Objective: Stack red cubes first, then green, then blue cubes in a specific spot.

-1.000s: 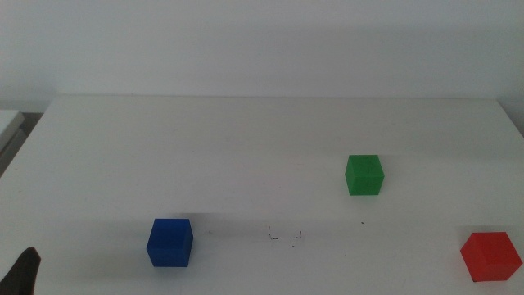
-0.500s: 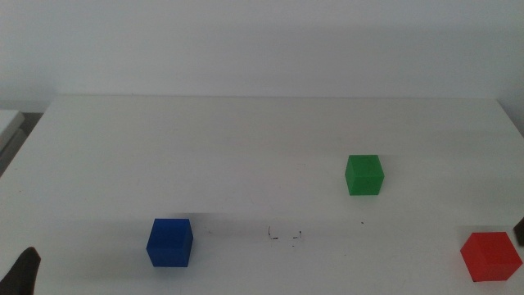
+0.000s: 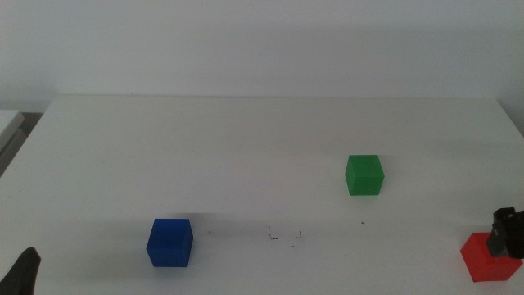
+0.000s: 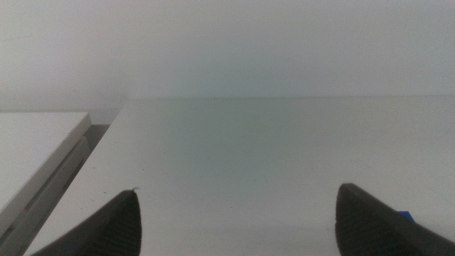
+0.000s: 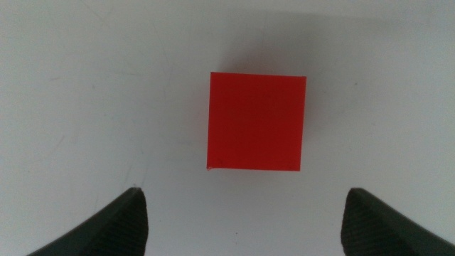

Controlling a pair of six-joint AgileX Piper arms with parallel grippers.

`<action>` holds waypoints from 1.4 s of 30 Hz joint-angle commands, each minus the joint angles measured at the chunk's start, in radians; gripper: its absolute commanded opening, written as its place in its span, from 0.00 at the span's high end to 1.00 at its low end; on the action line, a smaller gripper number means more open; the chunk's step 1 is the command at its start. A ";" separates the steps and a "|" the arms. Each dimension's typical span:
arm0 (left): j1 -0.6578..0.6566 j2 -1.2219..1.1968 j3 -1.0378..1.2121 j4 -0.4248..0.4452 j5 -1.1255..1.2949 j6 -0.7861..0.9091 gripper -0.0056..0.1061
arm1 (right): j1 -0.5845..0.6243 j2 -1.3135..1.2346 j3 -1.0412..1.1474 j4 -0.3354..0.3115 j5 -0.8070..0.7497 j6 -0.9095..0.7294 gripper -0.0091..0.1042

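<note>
The robot's right gripper will next close around the middle of the red cube (image 3: pixel 486 260) (image 5: pixel 257 121), with its fingers on two opposite sides of the cube.
The red cube (image 3: pixel 485 259) sits at the table's near right corner; the right wrist view looks straight down on the red cube (image 5: pixel 257 122). My right gripper (image 3: pixel 508 233) hangs just above it, coming in from the right edge, and its jaws stand open with the cube ahead of the gap (image 5: pixel 242 213). The green cube (image 3: pixel 363 174) rests right of centre. At front left lies the blue cube (image 3: pixel 170 242). Between them, near the front, are the two black marks of the specific spot (image 3: pixel 285 236). My left gripper (image 4: pixel 238 217) waits open at the bottom left corner.
A lone black speck (image 3: pixel 363 222) lies right of the marks. The white table (image 3: pixel 246 147) ends at a wall behind, and a pale ledge (image 4: pixel 35 149) runs beside its left edge.
My right gripper has entered from the right edge and now hovers over the red cube. The cubes and the left arm have not moved.
</note>
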 commanded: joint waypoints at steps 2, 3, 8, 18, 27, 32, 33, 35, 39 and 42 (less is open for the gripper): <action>0.002 -0.003 0.001 -0.003 -0.014 0.000 0.12 | -0.006 0.029 -0.003 -0.010 -0.015 -0.004 0.10; 0.002 -0.003 0.001 -0.003 -0.014 0.000 0.12 | -0.006 0.041 -0.008 -0.010 -0.015 -0.004 0.10; 0.002 -0.003 0.001 -0.003 -0.014 0.000 0.12 | -0.030 0.098 -0.007 -0.010 -0.029 -0.002 0.10; 0.002 -0.003 0.001 -0.003 -0.014 0.000 0.12 | -0.033 0.149 -0.020 -0.010 -0.076 0.003 0.10; 0.002 -0.003 0.001 -0.003 -0.014 0.000 0.12 | -0.033 0.191 -0.047 -0.025 -0.086 0.017 0.10; 0.002 -0.003 0.001 -0.003 -0.014 0.000 0.12 | -0.033 0.236 -0.047 -0.032 -0.105 0.017 0.10; 0.002 -0.003 0.001 -0.003 -0.014 0.000 0.12 | -0.033 0.241 -0.047 -0.034 -0.117 0.017 0.10; 0.002 -0.003 0.001 -0.003 -0.014 0.000 0.12 | -0.033 0.259 -0.047 -0.035 -0.129 0.019 0.10; 0.002 -0.003 0.001 -0.003 -0.014 0.000 0.12 | -0.033 0.294 -0.047 -0.035 -0.141 0.019 0.10; 0.002 -0.003 0.001 -0.003 -0.014 0.000 0.12 | -0.033 0.317 -0.047 -0.037 -0.153 0.019 0.10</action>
